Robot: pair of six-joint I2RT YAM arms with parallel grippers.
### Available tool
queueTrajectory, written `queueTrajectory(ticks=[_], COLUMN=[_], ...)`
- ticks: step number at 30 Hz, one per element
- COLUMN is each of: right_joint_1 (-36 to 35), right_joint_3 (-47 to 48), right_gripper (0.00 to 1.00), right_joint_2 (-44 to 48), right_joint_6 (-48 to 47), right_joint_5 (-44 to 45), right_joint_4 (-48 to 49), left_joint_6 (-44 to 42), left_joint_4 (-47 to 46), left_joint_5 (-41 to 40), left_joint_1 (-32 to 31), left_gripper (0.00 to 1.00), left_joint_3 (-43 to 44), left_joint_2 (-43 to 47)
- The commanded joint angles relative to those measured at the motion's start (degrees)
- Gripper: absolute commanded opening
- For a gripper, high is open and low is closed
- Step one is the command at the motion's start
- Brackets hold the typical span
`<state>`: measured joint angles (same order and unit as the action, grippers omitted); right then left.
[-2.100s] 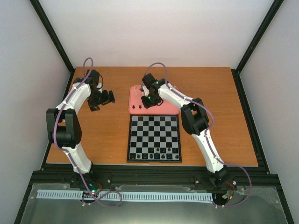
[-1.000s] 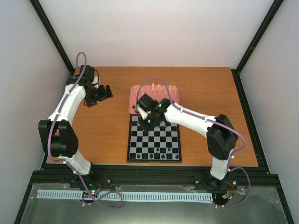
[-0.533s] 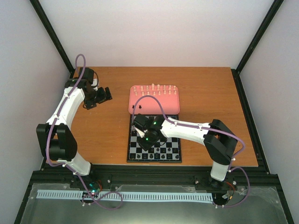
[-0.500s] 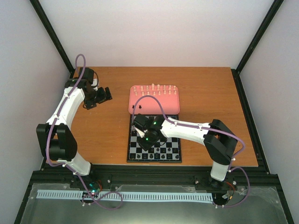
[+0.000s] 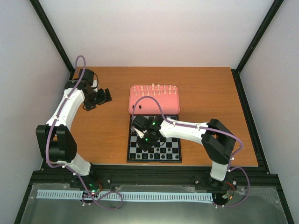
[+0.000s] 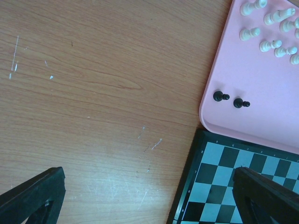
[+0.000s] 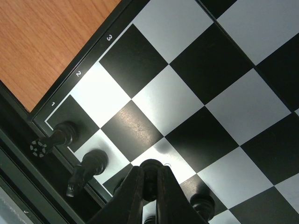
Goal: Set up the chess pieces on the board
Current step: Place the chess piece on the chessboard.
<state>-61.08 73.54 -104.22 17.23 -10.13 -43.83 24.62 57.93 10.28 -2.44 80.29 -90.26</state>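
Next, my right gripper sets the black pawn down on the light square (image 5: 145, 150) (image 7: 163, 168) beside the endmost standing black pawn and lets go of it there.
The board (image 5: 169, 122) lies at the table's middle, with black chess pieces (image 5: 156, 154) along its near row. My right gripper (image 5: 145, 141) hangs over the board's near left part, shut on a black piece (image 7: 150, 179), held above a light square. Black pieces (image 7: 88, 165) stand on the near row beside it. Two black pawns (image 6: 219, 96) and several cream-white pieces (image 6: 271, 45) lie on the pink tray (image 5: 154, 106). My left gripper (image 5: 103, 97) is open and empty over bare table left of the tray. Its fingers (image 6: 32, 196) show at the bottom corners of its view.
The pink tray (image 6: 247, 126) sits just behind the board (image 6: 219, 177). Bare wood table (image 5: 219, 102) lies to the right and left of the board. Black frame posts stand at the table's edges.
My right gripper moved from the pink tray toward me, down over the board's near left part, carrying a black piece. My left gripper drew slightly back to the left.
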Motion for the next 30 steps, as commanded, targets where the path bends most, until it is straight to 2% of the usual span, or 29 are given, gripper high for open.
queueTrajectory(ticks=[1,20,30], right_joint_1=[-0.5,-0.5,-0.5], right_joint_3=[-0.3,-0.8,0.1], right_gripper=[0.04,0.07,0.13], right_joint_2=[-1.2,-2.5,-3.3], right_joint_6=[0.6,0.8,0.9], right_joint_5=[-0.3,-0.8,0.9], right_joint_4=[1.1,0.2,-0.9], left_joint_6=[-0.6,-0.8,-0.6], left_joint_4=[0.0,-0.5,-0.6], left_joint_5=[-0.3,0.0,-0.1], left_joint_1=[-0.3,-0.3,-0.3], left_gripper=[1.00,1.00,1.00], left_joint_3=[0.3,-0.4,-0.7], left_joint_2=[1.3,0.9,0.9])
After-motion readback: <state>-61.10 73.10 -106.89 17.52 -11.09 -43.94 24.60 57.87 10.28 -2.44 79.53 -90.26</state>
